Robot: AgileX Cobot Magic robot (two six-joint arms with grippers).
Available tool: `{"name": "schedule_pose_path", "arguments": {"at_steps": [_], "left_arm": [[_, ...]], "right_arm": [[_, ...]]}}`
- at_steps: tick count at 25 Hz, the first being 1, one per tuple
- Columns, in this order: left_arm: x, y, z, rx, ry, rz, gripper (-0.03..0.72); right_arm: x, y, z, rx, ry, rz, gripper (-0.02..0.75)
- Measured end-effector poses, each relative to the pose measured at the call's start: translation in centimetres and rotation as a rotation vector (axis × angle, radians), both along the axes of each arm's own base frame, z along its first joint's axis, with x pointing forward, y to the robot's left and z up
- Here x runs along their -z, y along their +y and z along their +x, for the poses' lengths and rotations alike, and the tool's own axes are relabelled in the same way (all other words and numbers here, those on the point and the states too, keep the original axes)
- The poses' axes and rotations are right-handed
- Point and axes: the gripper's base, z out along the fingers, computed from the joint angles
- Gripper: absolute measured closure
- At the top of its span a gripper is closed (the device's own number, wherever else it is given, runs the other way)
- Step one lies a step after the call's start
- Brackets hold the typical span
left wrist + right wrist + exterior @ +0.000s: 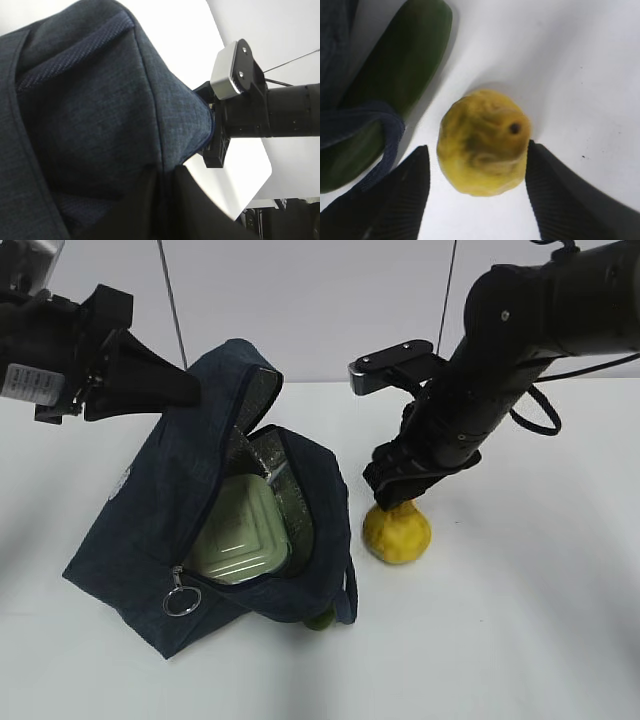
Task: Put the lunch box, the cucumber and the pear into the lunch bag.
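The pear's stem leans toward one finger, so the robot's open right gripper needs to center itself and close around the pear's narrow top [497, 122] before lifting it into the lunch bag.
The navy lunch bag [150, 510] lies tilted on the white table with its mouth held wide. My left gripper [190, 388] is shut on the bag's upper flap [100, 100], pinching the cloth at its tips [167, 172]. Inside the bag rests the lunch box [240, 530], sage-green lid up. The cucumber [405, 65] lies on the table beside the bag, only its end [320, 619] peeking from under the bag's edge. The yellow pear [397, 533] stands right of the bag. My right gripper [476, 146] is open and straddles the pear [482, 142], with a gap on the left finger's side.
The bag's strap [375, 120] drapes over the cucumber close to my right gripper's left finger. A metal ring pull [182, 600] hangs at the bag's near corner. White table [520, 640] stretches to the right and front. A wall stands behind.
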Motion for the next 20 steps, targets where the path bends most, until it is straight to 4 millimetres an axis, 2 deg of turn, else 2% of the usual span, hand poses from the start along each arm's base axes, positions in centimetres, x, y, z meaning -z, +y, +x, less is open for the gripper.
{"name": "schedule_pose_path", "arguments": {"at_steps": [11,17,20], "left_arm": [[0.00,0.00,0.00,0.000,0.000,0.000,0.670],[0.00,0.00,0.00,0.000,0.000,0.000,0.670],[0.00,0.00,0.00,0.000,0.000,0.000,0.670]], "right_arm": [[-0.39,0.08,-0.53,-0.017,0.035,0.013,0.262],[-0.56,0.21,-0.14,-0.015,-0.012,0.029,0.262],[-0.02,0.28,0.09,-0.015,-0.011,0.027,0.262]]}}
